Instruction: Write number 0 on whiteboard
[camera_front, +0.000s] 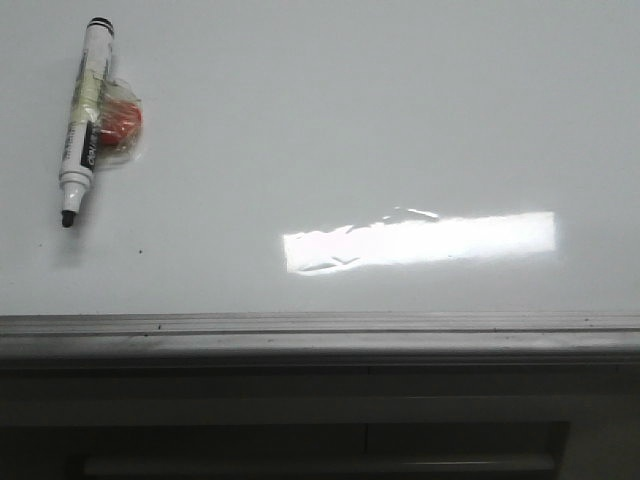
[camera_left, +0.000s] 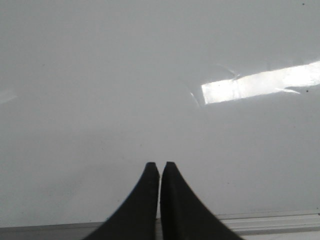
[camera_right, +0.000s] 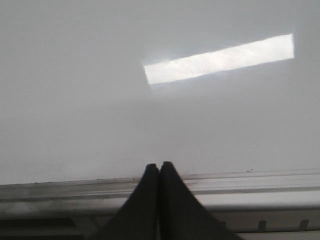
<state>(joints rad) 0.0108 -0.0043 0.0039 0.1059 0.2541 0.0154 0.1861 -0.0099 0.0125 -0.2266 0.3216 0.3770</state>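
My left gripper is to go to the white marker next and close on its taped middle (camera_front: 84, 115) beside the red lump.
The whiteboard (camera_front: 400, 120) is glossy white and fills most of the front view, with its grey metal frame edge along the near side. No black line of the number 0 shows on it. An uncapped white marker (camera_front: 84, 120) with a black tip lies at the far left, a red lump under clear tape stuck to its side. Neither gripper shows in the front view. My left gripper (camera_left: 160, 166) is shut and empty above the board near the frame. My right gripper (camera_right: 159, 165) is shut and empty over the frame edge (camera_right: 240, 182).
A bright rectangular glare patch (camera_front: 420, 240) lies on the board right of centre; it also shows in the left wrist view (camera_left: 260, 82) and the right wrist view (camera_right: 220, 58). A small dark speck (camera_front: 141, 251) sits below the marker. A dark shelf runs under the frame.
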